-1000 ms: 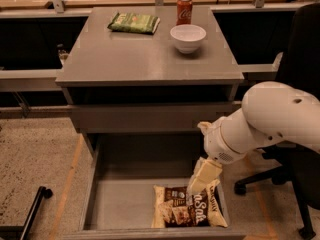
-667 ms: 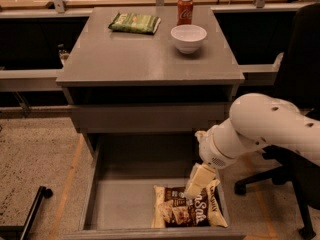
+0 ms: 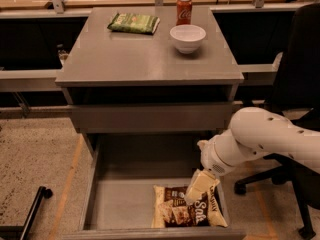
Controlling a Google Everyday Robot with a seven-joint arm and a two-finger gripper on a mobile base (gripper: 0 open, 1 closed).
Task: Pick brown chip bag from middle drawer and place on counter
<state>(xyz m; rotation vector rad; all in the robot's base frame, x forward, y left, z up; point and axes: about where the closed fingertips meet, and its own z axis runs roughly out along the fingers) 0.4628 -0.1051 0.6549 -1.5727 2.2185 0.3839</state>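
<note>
My gripper should reach for the brown chip bag and grab it by its end (image 3: 207,202) that is nearest the black office chair.
The brown chip bag (image 3: 185,211) lies flat on the floor of the open middle drawer (image 3: 120,204), at its front right corner. The gripper (image 3: 199,188) hangs from the white arm that reaches in from the right. It sits just above the bag's upper right part and hides a strip of it. The grey counter (image 3: 145,54) tops the cabinet above the drawer.
On the counter are a flat green snack bag (image 3: 133,23), a red soda can (image 3: 183,10) and a white bowl (image 3: 187,37). A shallower closed drawer (image 3: 150,118) sits above the open one. A black office chair (image 3: 295,114) stands at the right.
The arm has shifted slightly left and lower, bringing the gripper closer over the chip bag. The bag has not moved.
</note>
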